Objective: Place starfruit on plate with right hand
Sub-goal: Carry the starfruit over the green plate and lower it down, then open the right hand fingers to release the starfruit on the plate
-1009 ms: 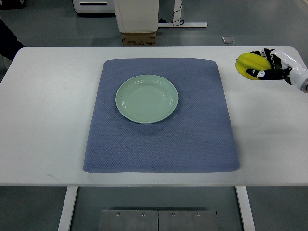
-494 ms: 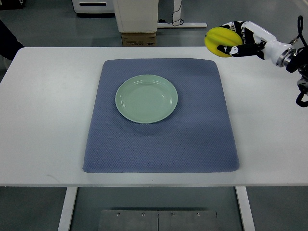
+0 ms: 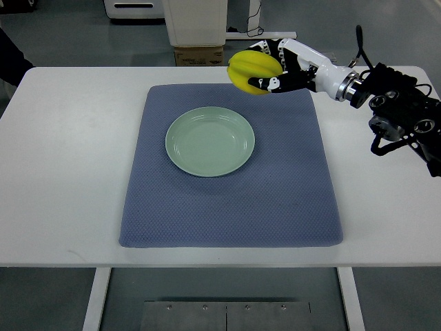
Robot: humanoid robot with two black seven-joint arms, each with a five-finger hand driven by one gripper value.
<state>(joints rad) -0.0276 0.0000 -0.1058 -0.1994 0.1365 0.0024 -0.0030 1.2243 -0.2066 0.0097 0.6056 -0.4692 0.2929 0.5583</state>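
Note:
Next, the right gripper releases the yellow starfruit on the near half of the pale green plate (image 3: 212,156).
A yellow starfruit (image 3: 252,69) is held in the air by my right hand (image 3: 275,65), whose black and white fingers are curled around it. It hangs over the far edge of the blue mat (image 3: 231,165), up and to the right of the plate. The pale green plate (image 3: 210,141) lies on the mat's upper middle with nothing on it. My right arm (image 3: 386,103) reaches in from the right edge. The left arm does not show.
The mat lies on a white table (image 3: 62,152). Beyond the table's far edge stand a cardboard box (image 3: 199,55) and a white cabinet base (image 3: 195,21). A dark sleeve (image 3: 10,58) shows at the far left edge.
My right hand has carried the starfruit leftward, from the table's far right corner to above the mat's far edge near the plate. More of the arm now shows.

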